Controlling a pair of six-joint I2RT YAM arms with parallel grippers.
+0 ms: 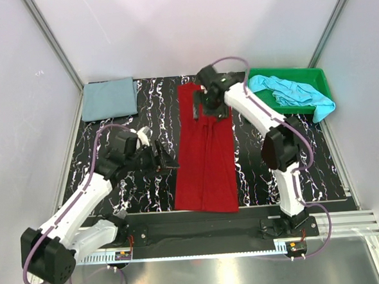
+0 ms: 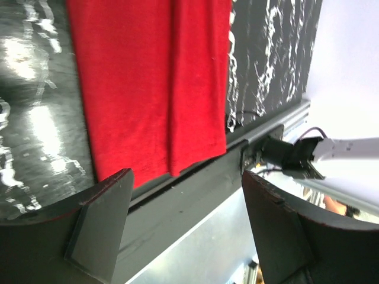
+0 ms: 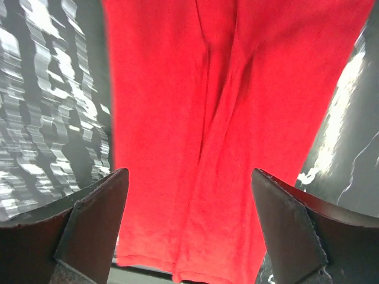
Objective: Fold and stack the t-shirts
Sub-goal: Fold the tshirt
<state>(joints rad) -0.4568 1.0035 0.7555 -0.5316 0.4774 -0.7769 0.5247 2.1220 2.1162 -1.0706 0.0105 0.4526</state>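
Observation:
The robot's left gripper will close on the near-end corner (image 1: 177, 208) of the deep red t-shirt, on the same side as the grey-blue t-shirt.
The deep red t-shirt (image 1: 205, 155) lies flat in the middle of the mat, folded into a long narrow strip running from far to near. It also shows in the left wrist view (image 2: 154, 83) and the right wrist view (image 3: 225, 118). The grey-blue t-shirt (image 1: 109, 98) lies folded at the far left corner. The turquoise t-shirt (image 1: 292, 92) is bunched in the green tray (image 1: 317, 76). My left gripper (image 1: 167, 160) is open and empty just left of the red shirt's middle. My right gripper (image 1: 203, 109) is open and empty over the red shirt's far end.
The black marbled mat (image 1: 140, 183) covers the table. A dark rail (image 1: 201, 228) runs along the near edge by the arm bases. White walls and metal posts close in the far side and both flanks.

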